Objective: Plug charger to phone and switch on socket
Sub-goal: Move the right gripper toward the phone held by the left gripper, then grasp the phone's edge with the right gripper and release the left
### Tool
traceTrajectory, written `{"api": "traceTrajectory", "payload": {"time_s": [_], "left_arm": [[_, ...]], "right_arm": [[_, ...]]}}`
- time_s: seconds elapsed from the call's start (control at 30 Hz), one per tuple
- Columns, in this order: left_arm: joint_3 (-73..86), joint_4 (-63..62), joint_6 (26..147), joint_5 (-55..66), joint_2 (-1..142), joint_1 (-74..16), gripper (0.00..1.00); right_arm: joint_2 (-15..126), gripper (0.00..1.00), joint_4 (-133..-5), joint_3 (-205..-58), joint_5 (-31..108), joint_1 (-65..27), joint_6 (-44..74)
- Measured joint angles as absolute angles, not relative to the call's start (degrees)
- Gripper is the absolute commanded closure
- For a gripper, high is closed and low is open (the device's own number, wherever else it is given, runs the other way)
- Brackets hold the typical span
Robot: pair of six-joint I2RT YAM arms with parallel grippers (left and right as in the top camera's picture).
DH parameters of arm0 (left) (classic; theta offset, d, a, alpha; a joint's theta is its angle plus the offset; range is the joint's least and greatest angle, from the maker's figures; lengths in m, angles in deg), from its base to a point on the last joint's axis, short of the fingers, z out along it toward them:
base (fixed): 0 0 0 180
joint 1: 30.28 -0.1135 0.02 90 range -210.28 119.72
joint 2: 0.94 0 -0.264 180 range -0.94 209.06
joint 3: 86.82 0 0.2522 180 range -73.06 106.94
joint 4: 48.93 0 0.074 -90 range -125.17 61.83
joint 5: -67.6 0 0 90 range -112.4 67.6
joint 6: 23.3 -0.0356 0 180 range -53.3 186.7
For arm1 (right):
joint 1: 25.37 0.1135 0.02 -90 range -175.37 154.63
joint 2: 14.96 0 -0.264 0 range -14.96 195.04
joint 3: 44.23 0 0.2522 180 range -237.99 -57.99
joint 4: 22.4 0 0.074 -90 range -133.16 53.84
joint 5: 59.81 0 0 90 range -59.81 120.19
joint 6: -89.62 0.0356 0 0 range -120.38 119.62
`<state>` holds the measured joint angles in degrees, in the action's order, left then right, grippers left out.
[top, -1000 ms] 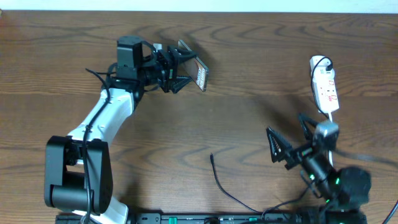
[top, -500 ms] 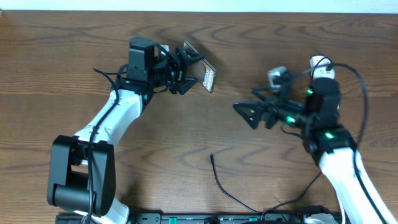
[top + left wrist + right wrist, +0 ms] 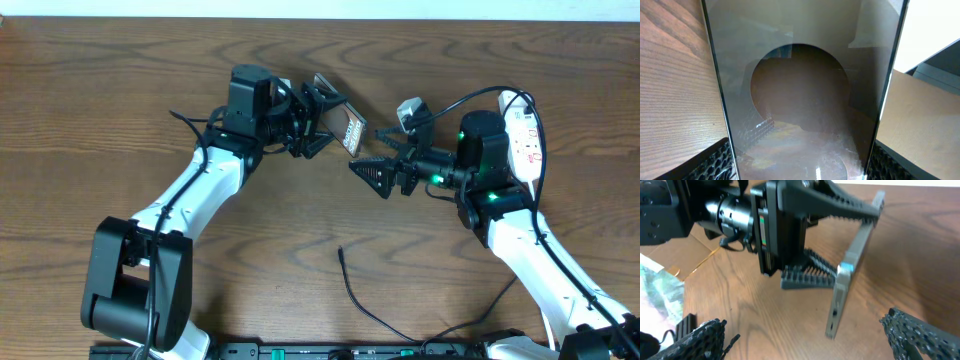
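My left gripper is spanning the phone's side edges, so my right gripper will pinch the phone's loose end (image 3: 353,141) before my left gripper takes the phone by its flat sides.
My left gripper (image 3: 328,120) is shut on the phone (image 3: 346,126), a shiny brownish slab held up off the table on its edge. In the left wrist view the phone (image 3: 805,100) fills the frame between the two black fingers (image 3: 715,160). My right gripper (image 3: 366,150) is open, just right of the phone's free end and pointing at it. The right wrist view shows the phone (image 3: 850,275) edge-on, with small ports on its lower end, ahead of my open right gripper (image 3: 807,340). The charger (image 3: 352,290) lies loose on the table, plug tip toward the middle. The socket (image 3: 524,135) lies at the far right.
The charger's black cable runs from the table's middle down to the front edge (image 3: 400,335). The socket's white cord (image 3: 535,185) trails toward the right arm. Both arms crowd the upper middle of the wooden table (image 3: 100,120).
The right arm has swung from the near right corner up to the middle, ending close to the phone. The left arm has carried the phone to the right.
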<state>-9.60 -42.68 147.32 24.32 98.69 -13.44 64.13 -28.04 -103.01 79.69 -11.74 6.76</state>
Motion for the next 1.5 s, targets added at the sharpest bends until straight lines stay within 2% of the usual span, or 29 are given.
{"api": "traceTrajectory", "payload": {"time_s": [0.3, 0.4, 0.53, 0.73, 1.03, 1.2, 1.5], "left_arm": [[-9.6, -42.7, 147.9, 24.1, 98.7, -11.3, 0.93], [-9.6, -42.7, 147.9, 24.1, 98.7, -10.8, 0.92], [-9.6, -42.7, 148.0, 23.8, 98.7, -10.2, 0.93], [-9.6, -42.7, 148.8, 23.5, 98.7, -9.9, 0.93], [-9.6, -42.7, 149.2, 23.3, 98.7, -9.1, 0.93], [-9.6, -42.7, 149.2, 23.3, 98.7, -8.5, 0.93], [-9.6, -42.7, 149.2, 23.1, 98.7, -6.4, 0.93]], "right_arm": [[64.1, 0.01, -27.7, -103.0, 74.3, -11.7, 10.4], [64.1, 0.05, -27.7, -103.0, 71.2, -11.7, 13.1], [64.1, 0.07, -27.7, -103.0, 68.3, -11.2, 16.0], [64.1, 0.04, -28.2, -103.0, 63.6, -7.4, 17.2], [64.1, 0.08, -29.1, -103.0, 53.2, -2.5, 17.8], [64.1, 0.2, -29.1, -103.0, 50.2, -2.3, 18.5], [64.1, 0.23, -29.6, -103.0, 48.1, -2.3, 18.7]]}}
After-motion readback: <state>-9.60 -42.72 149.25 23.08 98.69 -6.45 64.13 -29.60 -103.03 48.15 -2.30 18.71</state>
